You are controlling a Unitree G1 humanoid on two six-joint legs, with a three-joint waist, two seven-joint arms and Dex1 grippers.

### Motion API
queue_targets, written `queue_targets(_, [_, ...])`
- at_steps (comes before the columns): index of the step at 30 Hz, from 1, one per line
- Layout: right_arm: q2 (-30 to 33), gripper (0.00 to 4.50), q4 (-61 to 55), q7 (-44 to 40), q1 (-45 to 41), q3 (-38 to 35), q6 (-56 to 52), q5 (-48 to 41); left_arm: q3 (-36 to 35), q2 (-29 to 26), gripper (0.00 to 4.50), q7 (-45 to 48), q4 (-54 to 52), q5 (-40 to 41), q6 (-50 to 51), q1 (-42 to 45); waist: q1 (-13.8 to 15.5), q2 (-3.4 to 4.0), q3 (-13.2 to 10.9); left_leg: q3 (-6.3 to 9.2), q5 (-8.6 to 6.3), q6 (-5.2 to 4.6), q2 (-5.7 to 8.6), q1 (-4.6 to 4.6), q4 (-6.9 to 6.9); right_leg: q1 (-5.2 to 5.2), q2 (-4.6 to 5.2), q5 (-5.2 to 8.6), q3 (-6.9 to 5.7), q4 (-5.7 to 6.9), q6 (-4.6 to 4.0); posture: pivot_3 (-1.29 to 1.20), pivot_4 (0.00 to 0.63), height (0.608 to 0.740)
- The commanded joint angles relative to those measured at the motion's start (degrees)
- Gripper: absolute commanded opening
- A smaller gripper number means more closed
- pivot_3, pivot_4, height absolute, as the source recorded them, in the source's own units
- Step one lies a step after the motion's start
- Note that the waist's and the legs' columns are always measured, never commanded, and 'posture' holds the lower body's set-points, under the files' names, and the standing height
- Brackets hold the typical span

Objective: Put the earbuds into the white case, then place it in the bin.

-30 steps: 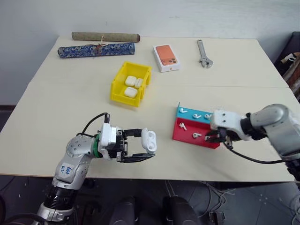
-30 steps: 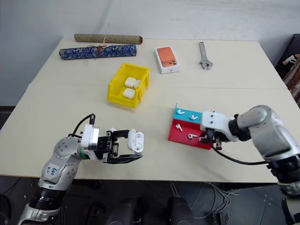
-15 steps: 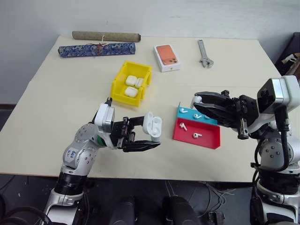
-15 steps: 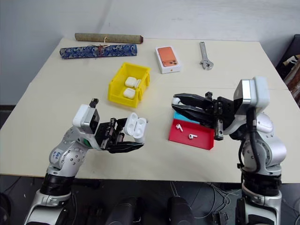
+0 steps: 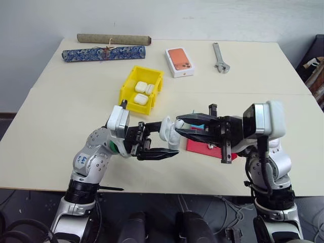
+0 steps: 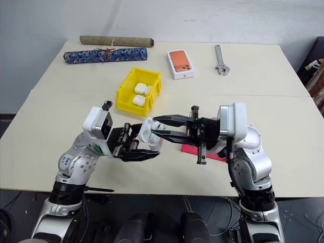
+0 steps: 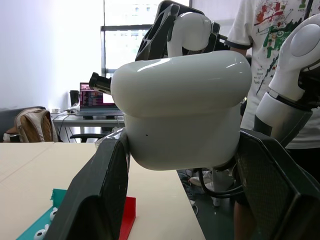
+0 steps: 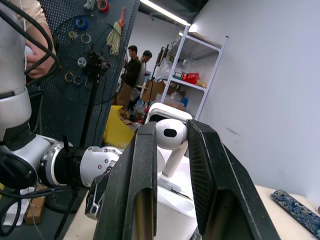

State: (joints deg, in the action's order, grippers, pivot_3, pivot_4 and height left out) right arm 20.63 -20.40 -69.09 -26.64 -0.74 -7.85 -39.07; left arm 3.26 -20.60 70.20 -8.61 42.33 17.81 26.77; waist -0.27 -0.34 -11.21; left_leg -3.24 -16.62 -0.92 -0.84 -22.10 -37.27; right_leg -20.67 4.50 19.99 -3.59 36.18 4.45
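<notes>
My right gripper is going to release the earbud inside the open white case [image 5: 175,134] [image 8: 180,195] that my left gripper is holding.
My left gripper [image 5: 168,137] is shut on the white case [image 5: 167,131], held above the table's front middle with its lid open. In the left wrist view the case [image 7: 180,110] sits between both black fingers [image 7: 95,200]. My right gripper [image 5: 178,124] points left at the case, shut on one earbud [image 8: 170,134]. The earbud hangs stem-down just over the open case [image 8: 172,205]. More earbuds [image 7: 42,232] lie in the red and blue tray [image 5: 196,146], partly hidden behind my right gripper. The yellow bin [image 5: 129,96] stands farther back, left of centre.
White cases [image 5: 141,99] lie in the bin. An orange phone box [image 5: 179,62], a wrench [image 5: 220,58], a blue patterned roll [image 5: 104,53] and a brown roll [image 5: 114,39] line the far edge. People stand beyond the table in the wrist views.
My right gripper has lifted off the tray and swung left with an earbud to the case. My left gripper has raised the case a little and tilted it.
</notes>
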Motion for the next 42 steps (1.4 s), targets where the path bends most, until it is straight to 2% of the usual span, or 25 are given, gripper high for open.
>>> queue_targets(1, [0.41, 0.46, 1.01, -0.39, -0.68, 0.52, 1.92, 0.72, 0.3, -0.01, 2.77, 0.45, -1.69, -0.33, -0.44, 0.59, 0.01, 0.0, 0.0, 0.0, 0.0, 0.0, 0.0, 0.0, 0.0, 0.0, 0.0, 0.0, 0.0, 0.0, 0.0, 0.0, 0.15, 0.74])
queue_targets(28, [4.37, 0.46, 7.81, -3.94, 0.24, 3.61, 4.18, 4.29, -0.2, 2.78, 2.77, -0.02, -1.02, -3.67, -3.47, 1.12, 0.02, 0.0, 0.0, 0.0, 0.0, -0.01, 0.0, 0.0, -0.01, 0.0, 0.0, 0.0, -0.01, 0.0, 0.0, 0.0, 0.15, 0.74])
queue_targets(32, [5.2, 0.46, 8.29, -3.38, -0.1, 3.67, 1.26, 2.84, -0.32, 3.16, 2.77, -0.01, -0.88, -3.95, -3.99, 1.31, 0.03, 0.0, 0.0, 0.0, 0.0, -0.01, 0.0, 0.0, -0.02, 0.0, 0.0, 0.0, -0.01, 0.0, 0.0, 0.0, 0.15, 0.74])
queue_targets(33, [5.24, 1.19, 8.4, -3.5, -0.18, 3.36, 1.54, 2.63, -0.36, 3.18, 2.77, 0.03, -0.9, -4.03, -4.15, 1.29, 0.04, 0.0, 0.0, 0.01, 0.0, -0.01, 0.0, 0.0, -0.03, 0.0, 0.0, 0.0, -0.01, 0.0, 0.0, 0.0, 0.15, 0.74])
queue_targets(38, [6.07, 2.76, 7.57, -3.67, -0.12, 1.34, 2.21, 1.31, -0.57, 2.98, 2.77, -0.07, -0.92, -4.42, -4.8, 0.74, 0.06, 0.0, 0.0, 0.01, 0.0, -0.01, 0.0, -0.01, -0.03, 0.01, 0.01, 0.0, -0.01, -0.01, 0.0, 0.0, 0.15, 0.74])
queue_targets(42, [10.73, 4.15, 5.26, -2.64, 1.2, -4.08, -0.34, -1.93, -1.42, 1.83, 2.77, -0.14, 0.37, -5.33, -5.61, 0.38, 0.16, 0.0, 0.0, 0.01, 0.0, -0.02, 0.0, -0.01, -0.02, 0.02, 0.01, 0.0, -0.02, -0.04, 0.0, 0.0, 0.15, 0.74])
